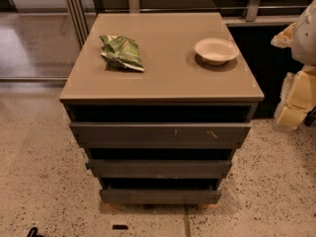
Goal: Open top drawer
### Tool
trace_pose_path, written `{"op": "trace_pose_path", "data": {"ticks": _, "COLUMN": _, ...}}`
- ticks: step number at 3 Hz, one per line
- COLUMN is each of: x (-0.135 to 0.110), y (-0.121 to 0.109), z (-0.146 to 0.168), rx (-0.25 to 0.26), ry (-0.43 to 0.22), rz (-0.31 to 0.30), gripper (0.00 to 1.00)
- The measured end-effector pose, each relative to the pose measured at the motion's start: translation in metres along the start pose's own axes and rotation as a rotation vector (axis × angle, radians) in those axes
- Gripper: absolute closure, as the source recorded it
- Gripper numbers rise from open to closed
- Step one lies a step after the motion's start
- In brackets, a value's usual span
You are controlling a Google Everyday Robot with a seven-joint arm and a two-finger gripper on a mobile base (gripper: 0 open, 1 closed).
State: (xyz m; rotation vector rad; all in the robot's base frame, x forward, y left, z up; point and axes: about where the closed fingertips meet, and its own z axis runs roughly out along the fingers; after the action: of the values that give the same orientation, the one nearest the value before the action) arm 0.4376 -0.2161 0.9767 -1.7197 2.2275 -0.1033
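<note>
The top drawer's front, at the small pale scratch marks [210,134], is the next place for my gripper to go and close.
The top drawer [160,132] is the widest dark grey, handle-less front, just under the cabinet top, with small pale scratch marks right of centre. A dark gap runs above it, and no interior shows. The gripper is partly in view. Pale white and yellowish parts of my arm [298,90] and gripper show at the right edge, to the right of the cabinet and apart from the drawer.
A green snack bag [122,52] and a white bowl [216,51] lie on the tan cabinet top [163,83]. Two narrower grey drawer fronts [159,168] [160,196] sit below. The floor is speckled, with metal rails behind. A small black object [119,226] lies on the floor in front.
</note>
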Motion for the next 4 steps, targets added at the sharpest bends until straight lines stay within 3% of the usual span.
{"op": "trace_pose_path", "data": {"ticks": 1, "x": -0.001, "y": 0.002, "z": -0.001, "rx": 0.016, "ry": -0.007, "rz": 0.002, "gripper": 0.00}}
{"op": "trace_pose_path", "data": {"ticks": 2, "x": 0.007, "y": 0.018, "z": 0.015, "rx": 0.023, "ry": -0.076, "rz": 0.030, "gripper": 0.00}}
{"op": "trace_pose_path", "data": {"ticks": 3, "x": 0.014, "y": 0.026, "z": 0.053, "rx": 0.038, "ry": -0.198, "rz": 0.092, "gripper": 0.00}}
{"op": "trace_pose_path", "data": {"ticks": 4, "x": 0.006, "y": 0.032, "z": 0.087, "rx": 0.073, "ry": -0.271, "rz": 0.138, "gripper": 0.00}}
